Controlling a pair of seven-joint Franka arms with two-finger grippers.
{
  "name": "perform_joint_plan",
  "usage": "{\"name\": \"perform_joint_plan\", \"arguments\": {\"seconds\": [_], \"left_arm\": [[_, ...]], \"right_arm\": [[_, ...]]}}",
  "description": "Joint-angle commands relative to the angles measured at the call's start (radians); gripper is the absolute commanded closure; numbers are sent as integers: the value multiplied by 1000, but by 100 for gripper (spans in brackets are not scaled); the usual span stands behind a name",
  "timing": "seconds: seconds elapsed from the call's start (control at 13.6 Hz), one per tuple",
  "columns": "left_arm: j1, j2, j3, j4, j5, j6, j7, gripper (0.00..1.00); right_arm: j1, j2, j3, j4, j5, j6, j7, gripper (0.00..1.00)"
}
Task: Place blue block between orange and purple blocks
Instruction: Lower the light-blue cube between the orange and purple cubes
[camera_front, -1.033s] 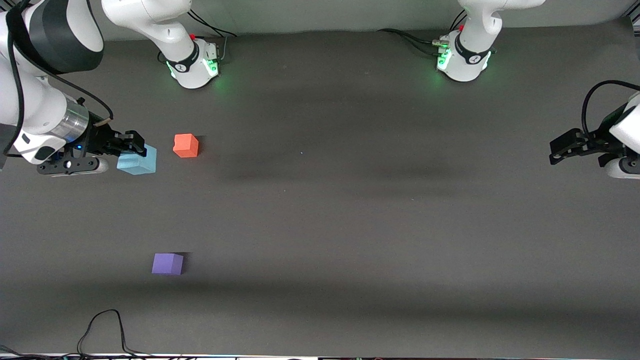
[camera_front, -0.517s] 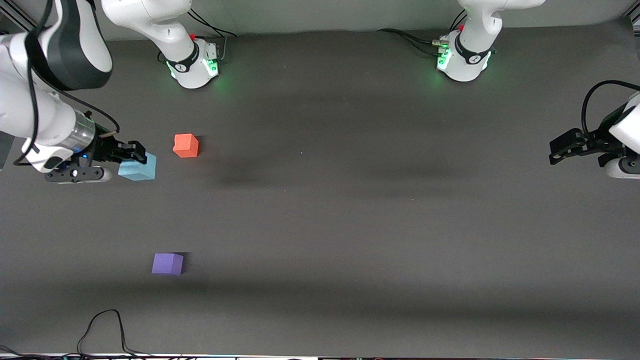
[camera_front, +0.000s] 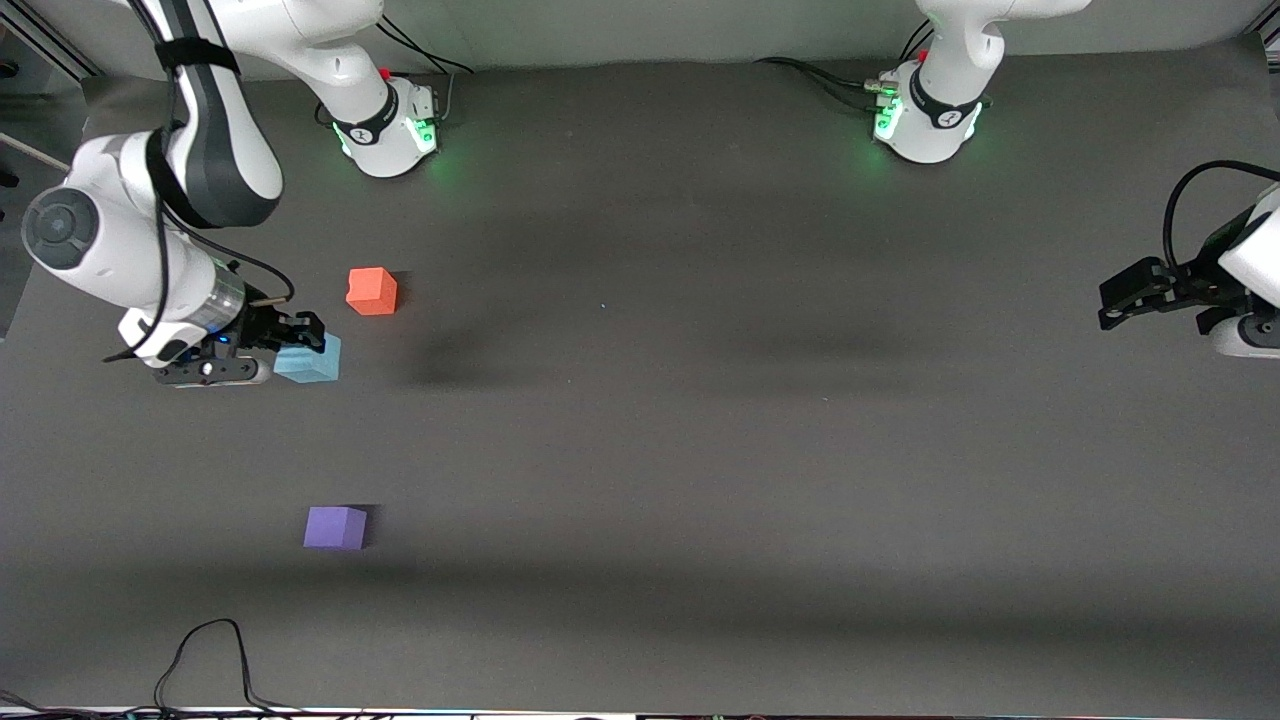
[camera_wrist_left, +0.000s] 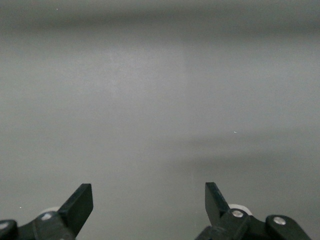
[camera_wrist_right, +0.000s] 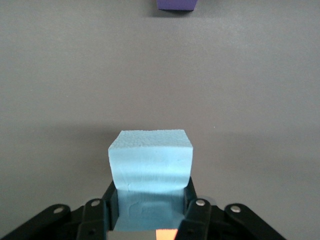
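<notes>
The robot's right gripper needs to release the blue block on the bare table halfway from the orange block (camera_front: 359, 408) (camera_wrist_right: 167, 133) to the purple block.
My right gripper (camera_front: 300, 340) is shut on the light blue block (camera_front: 311, 360) and holds it over the table at the right arm's end. In the right wrist view the blue block (camera_wrist_right: 150, 159) sits between the fingers (camera_wrist_right: 194, 209). The orange block (camera_front: 372, 291) rests on the table, farther from the front camera than the held block. The purple block (camera_front: 335, 527) rests nearer to the front camera; its edge shows in the right wrist view (camera_wrist_right: 176, 5). My left gripper (camera_front: 1118, 300) is open and empty, waiting over the left arm's end of the table; it shows in its wrist view (camera_wrist_left: 149, 197).
The dark grey table (camera_front: 700, 420) holds only the cubes. A black cable (camera_front: 210, 660) loops at the edge nearest the front camera. The two arm bases (camera_front: 385, 125) stand along the edge farthest from the front camera.
My right gripper has lowered the blue block toward the table, still beside the orange block. The left arm has not moved.
</notes>
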Motion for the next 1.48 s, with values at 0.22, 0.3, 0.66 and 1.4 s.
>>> {"name": "perform_joint_plan", "arguments": {"seconds": [0.22, 0.3, 0.66, 1.4], "left_arm": [[-3, 0, -2, 4, 8, 8, 14, 0], [-3, 0, 0, 4, 8, 8, 14, 0], [-1, 3, 0, 4, 8, 8, 14, 0], [-3, 3, -2, 4, 9, 8, 14, 0]], "right_arm": [[10, 143, -11, -44, -12, 231, -48, 100], [10, 173, -10, -54, -11, 269, -54, 100], [10, 285, -10, -58, -11, 397, -54, 100], [10, 348, -10, -58, -9, 432, -51, 0]]}}
